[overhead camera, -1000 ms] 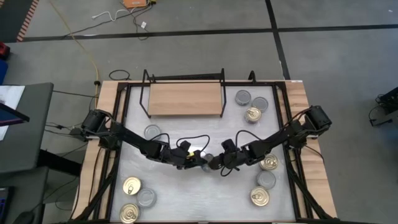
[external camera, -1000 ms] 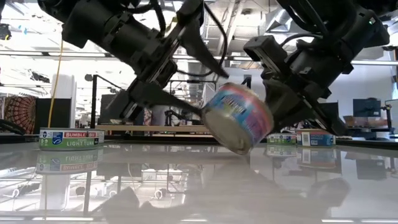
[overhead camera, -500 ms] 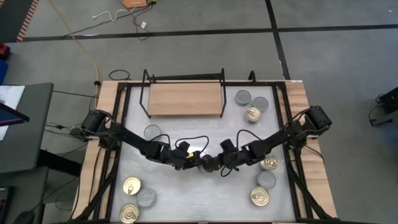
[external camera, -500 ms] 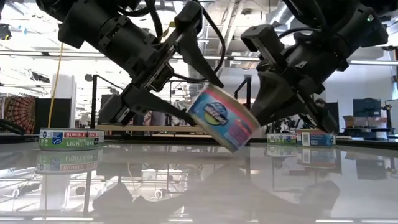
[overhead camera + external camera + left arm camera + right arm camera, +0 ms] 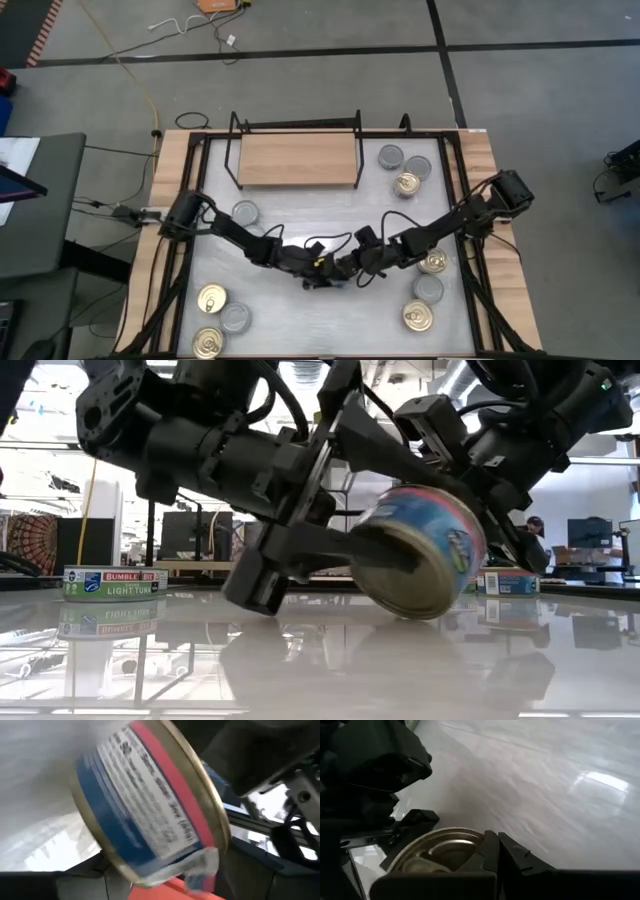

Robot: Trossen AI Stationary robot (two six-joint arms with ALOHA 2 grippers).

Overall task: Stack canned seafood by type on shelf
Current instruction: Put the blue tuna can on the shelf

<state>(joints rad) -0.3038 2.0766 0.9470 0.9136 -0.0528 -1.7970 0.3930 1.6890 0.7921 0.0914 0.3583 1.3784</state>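
Observation:
Next, I set the tin flat, as it tilts steeply across my left gripper's fingers, and back my right gripper off before I tip the tin by its gold rim (image 5: 466,831).
A canned seafood tin (image 5: 440,575) with a blue and red label (image 5: 145,810) and gold rims hangs tilted at the table's middle. My left gripper (image 5: 325,276) is shut on it. My right gripper (image 5: 349,267) is shut, and its tips (image 5: 492,845) stand at the tin's gold end (image 5: 437,852). The shelf (image 5: 300,160), a bare wooden board in a black wire frame, stands at the table's far side. Other tins rest flat on the white tabletop. My left gripper holds the tin between its two fingers, coming nearly level from the table's left. One finger (image 5: 420,460) runs over the tin's upper side; the other (image 5: 370,552) crosses its side facing the left arm. The tin's lower rim (image 5: 420,615) is at the tabletop. My right gripper's shut fingertips stand at the rim of the gold end; I cannot tell whether they touch it.
A silver tin (image 5: 245,212) lies left of centre. Three tins (image 5: 405,168) sit right of the shelf, three (image 5: 428,290) at the near right and three (image 5: 215,320) at the near left. A green-labelled tuna tin (image 5: 112,582) shows on the low view's left.
My left gripper has sunk and gone toward the table's near edge and a little right, tipping as it went. The tin has come down with it from clear of the table to the tabletop's level. It has also turned about in the hold.

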